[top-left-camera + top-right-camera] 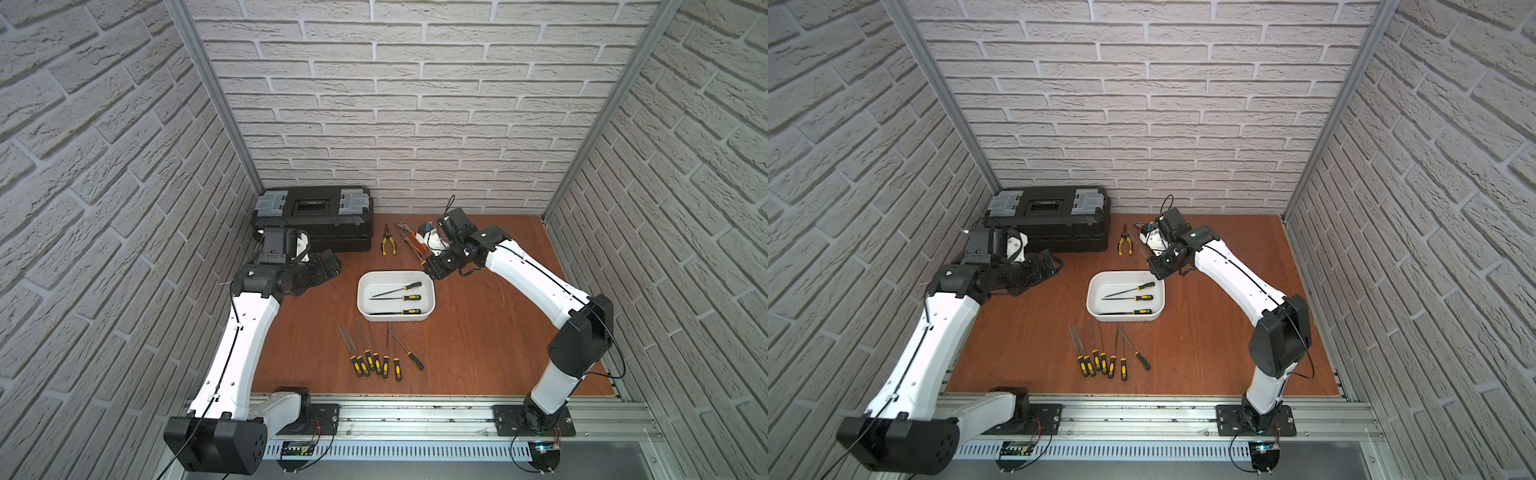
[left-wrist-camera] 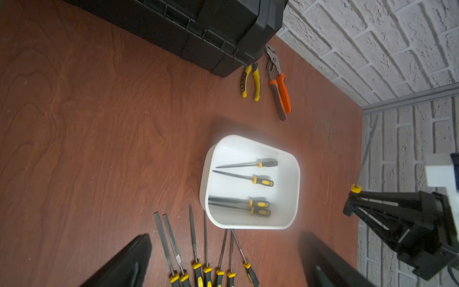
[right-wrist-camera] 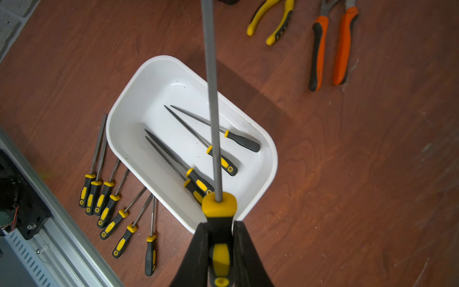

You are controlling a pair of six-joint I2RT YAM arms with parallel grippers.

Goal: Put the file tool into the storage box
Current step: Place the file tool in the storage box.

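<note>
My right gripper has the file tool. I need to set it down between the middle file and the front files (image 1: 400, 304) (image 3: 196, 157) in the white storage box.
My right gripper (image 3: 218, 227) is shut on the black-and-yellow handle of a file tool (image 3: 218, 206), whose grey shaft points away over the white storage box (image 3: 154, 82). In both top views that gripper (image 1: 432, 268) (image 1: 1158, 268) hangs at the box's far right corner (image 1: 376, 286) (image 1: 1106, 284). Several files lie inside the box (image 2: 285, 188). The left wrist view shows the held file's yellow collar (image 2: 356, 188). Left of the box and clear of it, my left gripper (image 1: 328, 266) (image 2: 226, 238) is open and empty.
Several more files (image 1: 374, 357) lie in a row in front of the box. Against the back wall stand a black toolbox (image 1: 316, 216), yellow pliers (image 1: 388, 243) and orange pliers (image 1: 411, 241), which are partly hidden by my right arm. An aluminium rail (image 1: 415, 411) runs along the table's front edge.
</note>
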